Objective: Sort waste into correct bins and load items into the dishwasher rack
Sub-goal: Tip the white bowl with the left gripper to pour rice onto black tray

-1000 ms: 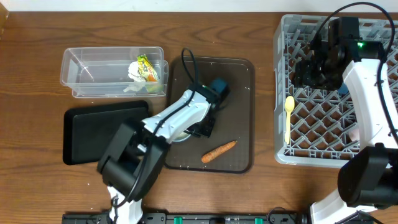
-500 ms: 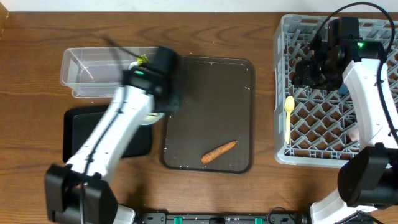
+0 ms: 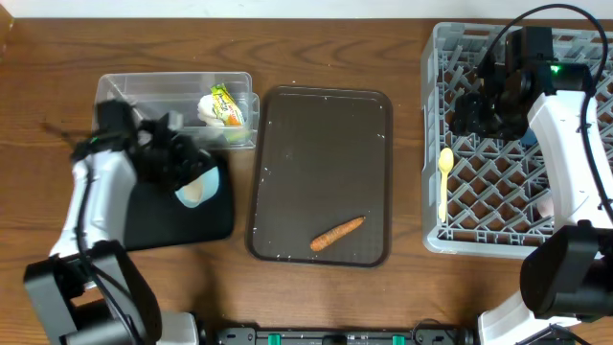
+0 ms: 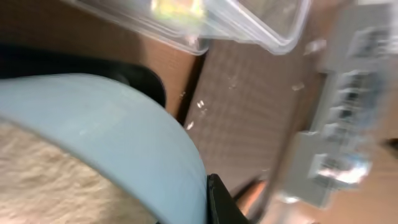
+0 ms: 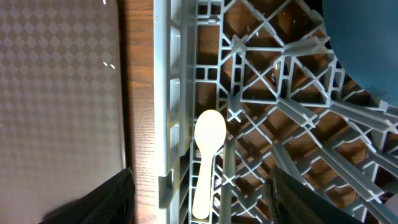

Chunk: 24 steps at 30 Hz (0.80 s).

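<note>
The robot's left gripper should set the pale blue bowl down on the bare far half of the brown tray (image 3: 310, 150).
My left gripper (image 3: 188, 178) is shut on the rim of a pale blue bowl (image 3: 197, 191), holding it tilted over the black bin (image 3: 144, 218). In the left wrist view the bowl (image 4: 124, 143) fills the lower left of the frame, with pale grainy stuff inside and one finger (image 4: 217, 202) against its wall. The clear bin (image 3: 144, 101) holds the snack wrapper (image 3: 228, 105) and white tissue (image 3: 208, 107). A carrot piece (image 3: 337, 233) lies on the brown tray (image 3: 326, 134). My right gripper (image 3: 474, 110) hangs open over the grey rack (image 3: 498, 206), above the pale yellow spoon (image 5: 206, 158).
A dark blue plate (image 5: 367, 37) stands in the rack's far part. A few white grains dot the brown tray's edges. Bare wooden table runs between tray and rack (image 5: 138, 93).
My left arm has swung off the brown tray to the left, carrying the bowl, and now holds it over the black bin. The right arm has not moved.
</note>
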### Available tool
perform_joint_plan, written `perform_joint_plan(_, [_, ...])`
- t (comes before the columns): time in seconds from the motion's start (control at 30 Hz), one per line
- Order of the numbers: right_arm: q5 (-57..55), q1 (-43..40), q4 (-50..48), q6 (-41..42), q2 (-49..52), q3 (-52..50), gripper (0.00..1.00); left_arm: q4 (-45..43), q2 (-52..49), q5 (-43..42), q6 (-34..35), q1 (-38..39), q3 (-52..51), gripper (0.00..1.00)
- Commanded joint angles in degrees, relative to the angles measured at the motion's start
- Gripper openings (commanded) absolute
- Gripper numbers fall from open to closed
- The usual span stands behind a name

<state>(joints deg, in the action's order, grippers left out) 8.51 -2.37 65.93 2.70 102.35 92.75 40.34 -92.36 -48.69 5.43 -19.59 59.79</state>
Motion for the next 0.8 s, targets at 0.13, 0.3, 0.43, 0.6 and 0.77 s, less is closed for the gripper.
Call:
perform_joint_plan(0.13, [-0.1,-0.2,0.0,-0.2,-0.5,0.9,0.66,-12.2,0.5,-37.1,-8.4,-12.8,-10.2,0.06])
perform_joint_plan(0.3, [-0.1,-0.2,0.3,-0.2,-0.5,0.9,0.66,-14.3,0.4,-41.4,-8.7,-18.5,-14.4,0.06])
perform_joint_plan(0.43, [-0.2,-0.2,0.6,-0.2,-0.5,0.9,0.66,-14.3,0.4,-41.4,-7.6,-20.0,-15.3,0.06])
perform_joint_plan(0.6, [-0.2,-0.2,0.6,-0.2,-0.5,0.9,0.66,-14.3,0.4,-41.4,-3.1,-20.3,-15.3,0.06])
perform_joint_plan(0.77, [-0.1,-0.2,0.7,-0.2,-0.5,0.9,0.65,-14.3,0.4,-41.4,10.4,-20.4,-15.3,0.06])
